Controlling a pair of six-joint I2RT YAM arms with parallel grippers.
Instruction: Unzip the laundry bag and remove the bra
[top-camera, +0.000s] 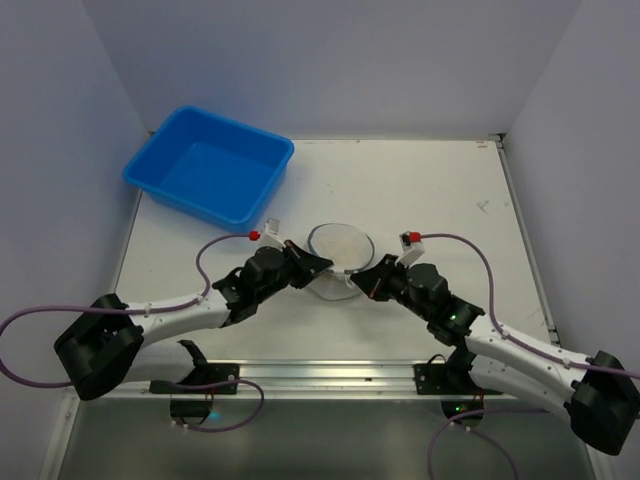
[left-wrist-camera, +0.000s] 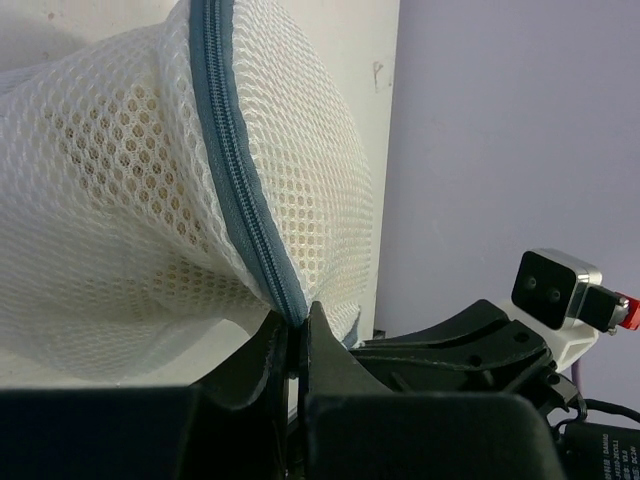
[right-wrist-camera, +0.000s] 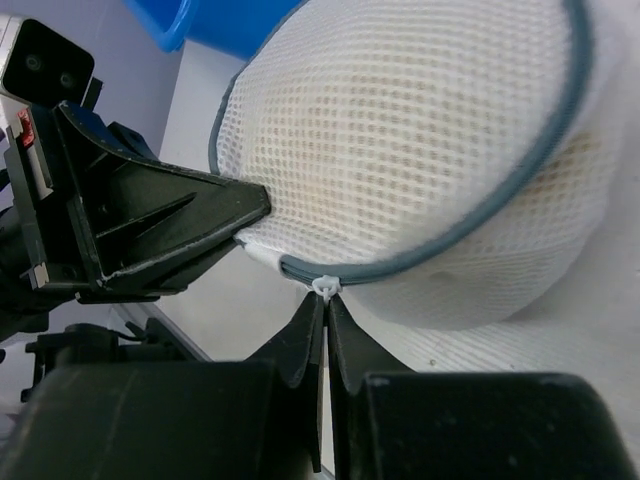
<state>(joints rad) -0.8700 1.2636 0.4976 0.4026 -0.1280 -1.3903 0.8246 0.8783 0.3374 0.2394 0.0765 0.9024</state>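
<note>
The laundry bag's white tab sits between my left gripper's hold and the zipper pull, so next my left gripper opens and takes the seam closer to the pull (right-wrist-camera: 295, 267).
The laundry bag (top-camera: 340, 250), a round white mesh pod with a grey-blue zipper rim, sits mid-table between both grippers. My left gripper (top-camera: 318, 264) is shut on the bag's zipper seam (left-wrist-camera: 262, 262) at its left edge; the jaws meet (left-wrist-camera: 297, 318) on the grey tape. My right gripper (top-camera: 366, 278) is shut on the white zipper pull (right-wrist-camera: 326, 287) at the bag's near right edge; the jaws (right-wrist-camera: 327, 305) pinch it. The zipper looks closed. A faint yellowish tint shows through the mesh (right-wrist-camera: 400, 150); the bra itself is hidden inside.
A blue rectangular plastic tub (top-camera: 208, 165) stands at the back left, its corner showing in the right wrist view (right-wrist-camera: 215, 20). The table's right edge (top-camera: 520, 220) meets the purple wall. Each arm's cable loops beside the bag.
</note>
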